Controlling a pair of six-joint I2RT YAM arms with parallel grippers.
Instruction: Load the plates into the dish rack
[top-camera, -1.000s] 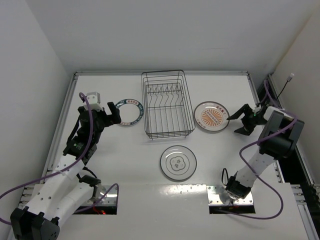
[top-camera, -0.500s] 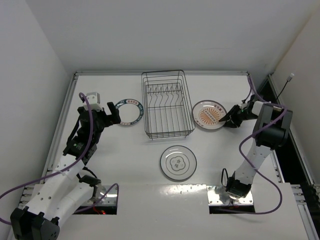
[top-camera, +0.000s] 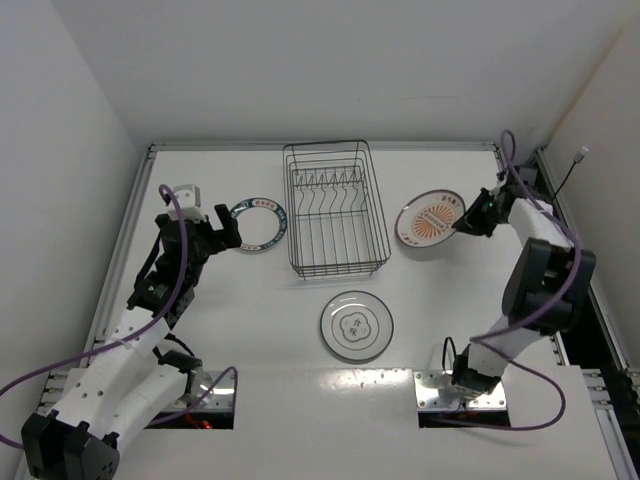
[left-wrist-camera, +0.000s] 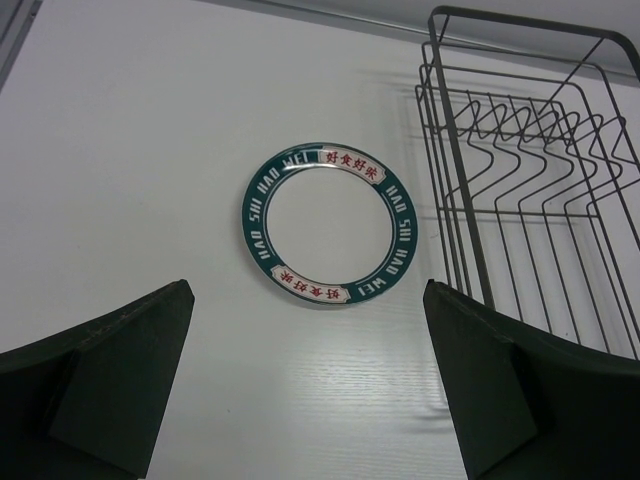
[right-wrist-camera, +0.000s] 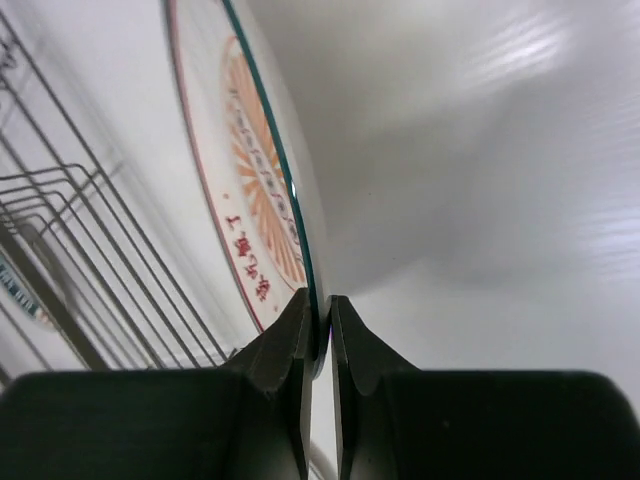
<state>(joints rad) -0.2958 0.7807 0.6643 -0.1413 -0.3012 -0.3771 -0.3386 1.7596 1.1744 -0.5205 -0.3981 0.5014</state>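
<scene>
I expect the orange-centred plate to rest upright in the dish rack's end slot (top-camera: 377, 184) nearest my right gripper once my right gripper lets go.
My right gripper (top-camera: 466, 221) (right-wrist-camera: 319, 305) is shut on the right rim of the orange-centred plate (top-camera: 429, 220) (right-wrist-camera: 255, 190), which is lifted and tilted just right of the dish rack (top-camera: 334, 207) (right-wrist-camera: 90, 250). The teal-rimmed plate (top-camera: 259, 224) (left-wrist-camera: 327, 222) lies flat left of the rack. My left gripper (top-camera: 222, 228) (left-wrist-camera: 305, 350) hovers open at that plate's near left side, nothing between its fingers. The white plate with a grey motif (top-camera: 356, 325) lies flat in front of the rack. The rack (left-wrist-camera: 530, 170) holds no plate.
White walls close in on the left, back and right of the table (top-camera: 250, 310). A raised rail (top-camera: 320, 146) runs along the far edge. The arm bases (top-camera: 455, 385) sit at the near edge.
My right gripper closed on the orange-centred plate's rim and lifted it off the table, tilting it up. The left arm and the other two plates stayed still.
</scene>
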